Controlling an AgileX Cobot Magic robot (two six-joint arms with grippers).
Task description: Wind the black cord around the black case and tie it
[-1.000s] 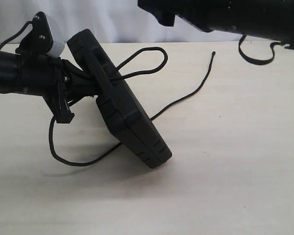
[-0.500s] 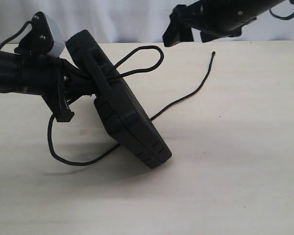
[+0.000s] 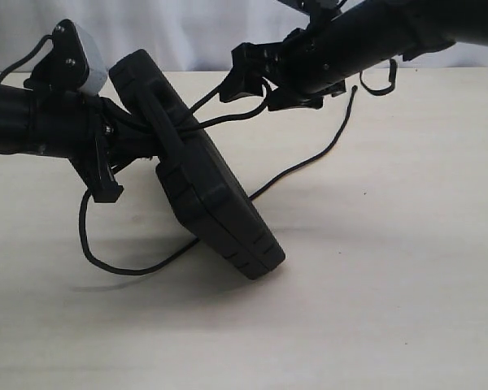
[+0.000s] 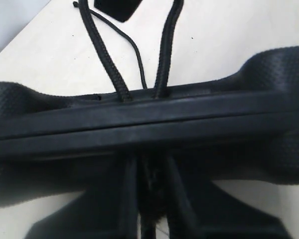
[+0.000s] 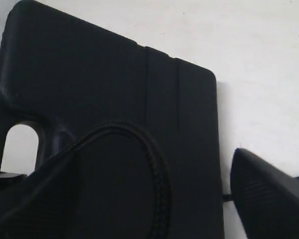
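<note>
My left gripper is shut at the handle of the tilted black case, so I will free the case to lie flat, then pinch the loop's base (image 3: 180, 128).
The black case (image 3: 220, 203) stands tilted on one lower corner on the table, and my left gripper (image 3: 138, 138) is shut on the cord at its handle. The black cord (image 3: 309, 162) runs under the case and curls on the table below my left gripper. A loop of it comes out over the handle towards the right. My right gripper (image 3: 252, 85) hangs open at that loop, one finger on each side. In the right wrist view the cord loop (image 5: 162, 184) arcs over the case face (image 5: 114, 84) between my spread fingers (image 5: 269, 199). The left wrist view shows two cord strands (image 4: 102, 55) crossing the case's edge (image 4: 189, 109).
The cord's free tip (image 3: 355, 88) lies near the table's far edge. A thicker arm cable (image 3: 378, 81) dangles from my right arm. The pale table (image 3: 390, 284) stretches to the right and front, with a white backdrop behind it.
My right arm has come down from the upper right to the cord loop beside the case. The case, the cord and my left gripper have stayed put.
</note>
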